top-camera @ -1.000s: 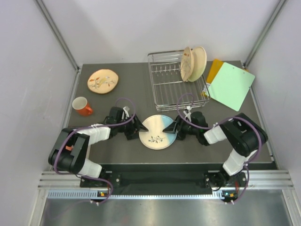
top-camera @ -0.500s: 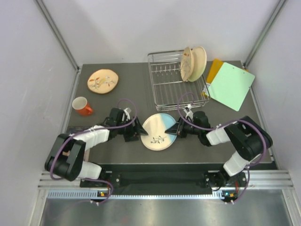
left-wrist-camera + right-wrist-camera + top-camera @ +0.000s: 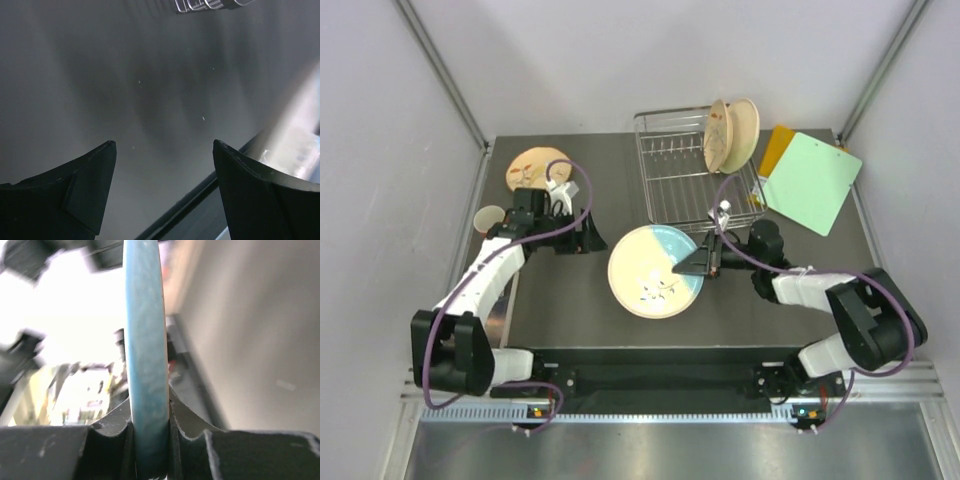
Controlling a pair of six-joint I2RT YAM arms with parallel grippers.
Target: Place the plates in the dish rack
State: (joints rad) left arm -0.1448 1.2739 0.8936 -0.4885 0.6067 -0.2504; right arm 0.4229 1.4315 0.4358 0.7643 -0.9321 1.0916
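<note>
The white-and-light-blue plate, now lifted in front of the rack, will go in the dish rack (image 3: 710,147) from my right gripper, close beside the standing floral plate.
My right gripper (image 3: 692,264) is shut on the right rim of the white-and-light-blue plate (image 3: 654,271) and holds it lifted above the table, just in front of the dish rack (image 3: 692,180). In the right wrist view the plate's blue edge (image 3: 146,355) stands upright between my jaws. Two plates (image 3: 731,135) stand on edge in the rack's back right. A tan floral plate (image 3: 532,163) lies flat at the back left, partly behind my left arm. My left gripper (image 3: 592,240) is open and empty, left of the lifted plate; its fingers (image 3: 95,172) show over bare table.
A small red cup (image 3: 488,218) is mostly hidden by my left arm at the left edge. A green board (image 3: 812,182) on an orange board (image 3: 777,148) lies right of the rack. Side walls close in both sides.
My right gripper has lifted the white-and-blue plate off the table. My left gripper has let go of its left rim and pulled back and left, now covering the cup.
</note>
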